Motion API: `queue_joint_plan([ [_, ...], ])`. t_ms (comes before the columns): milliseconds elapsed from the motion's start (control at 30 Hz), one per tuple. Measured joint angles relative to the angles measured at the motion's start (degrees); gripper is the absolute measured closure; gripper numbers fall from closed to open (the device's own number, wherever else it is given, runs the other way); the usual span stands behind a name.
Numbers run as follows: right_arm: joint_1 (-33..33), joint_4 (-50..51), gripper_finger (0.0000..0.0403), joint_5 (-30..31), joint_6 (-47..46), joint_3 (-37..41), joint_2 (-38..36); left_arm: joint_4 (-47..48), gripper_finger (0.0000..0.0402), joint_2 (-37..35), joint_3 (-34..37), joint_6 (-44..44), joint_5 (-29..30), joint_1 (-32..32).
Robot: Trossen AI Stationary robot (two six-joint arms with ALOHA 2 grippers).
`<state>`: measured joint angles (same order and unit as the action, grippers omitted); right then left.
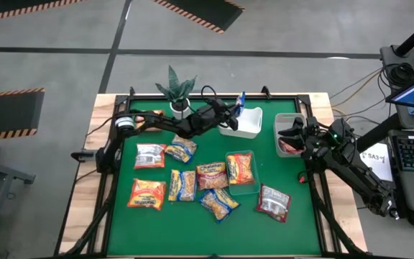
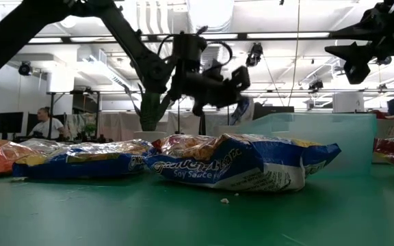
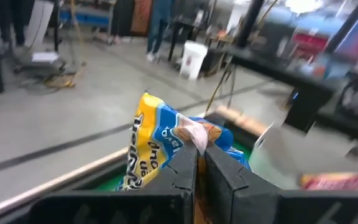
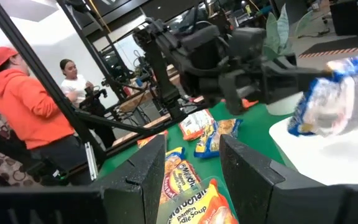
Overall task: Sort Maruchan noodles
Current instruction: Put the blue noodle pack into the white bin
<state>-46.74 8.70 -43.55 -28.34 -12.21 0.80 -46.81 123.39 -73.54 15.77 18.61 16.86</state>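
The robot's left gripper needs to release the yellow-and-blue noodle packet inside the white tub (image 1: 229,120), toward the potted plant.
My left gripper (image 1: 234,109) reaches from the table's left over the white tub (image 1: 246,126) at the far middle, shut on a yellow-and-blue noodle packet (image 3: 157,140), which also shows in the low view (image 2: 243,109). Several more packets lie flat on the green mat: orange (image 1: 146,194), yellow-and-blue (image 1: 182,185) and dark red (image 1: 274,201). One orange packet (image 1: 240,167) lies in the clear tray (image 1: 254,188). My right gripper (image 4: 191,168) hovers open above the grey bin (image 1: 279,119) at the right, with nothing between its fingers. My left gripper pinches the packet's crimped end (image 3: 194,134) between its two fingers (image 3: 182,171). The fingers lie level and come from the table's left. The rest of the packet sticks out past the fingertips, lifted clear above the white tub.
A potted plant (image 1: 176,90) stands at the far edge, just left of the tub. A red packet (image 1: 286,147) lies in the grey bin. People stand in the room beyond the table. Bare green mat lies along the near edge.
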Motion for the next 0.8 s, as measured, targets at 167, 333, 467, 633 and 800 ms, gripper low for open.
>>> queue_joint_plan([
  [167, 0.0, 0.0, 0.0262, 0.0, 0.0, 0.0, 0.0, 5.8, 0.0398, -0.4, 0.2, 0.0, -0.1, 0.2],
  [333, 0.0, 0.0, 0.0262, 0.0, 0.0, 0.0, 0.0, 12.4, 0.0391, -1.4, 0.2, -0.1, -0.1, 0.2],
  [467, 0.0, 0.0, 0.0262, 0.0, 0.0, 0.0, 0.0, 16.9, 0.0392, -3.5, 0.2, -0.6, -0.1, 0.2],
  [633, 0.0, 0.0, 0.0262, 0.0, 0.0, 0.0, 0.0, 26.7, 0.0391, -6.9, 0.2, -1.2, 2.0, 0.2],
  [800, 0.0, 0.0, 0.0262, -0.2, 0.0, 0.0, 0.0, 35.1, 0.0391, -9.4, 0.2, -0.3, 5.0, 0.2],
])
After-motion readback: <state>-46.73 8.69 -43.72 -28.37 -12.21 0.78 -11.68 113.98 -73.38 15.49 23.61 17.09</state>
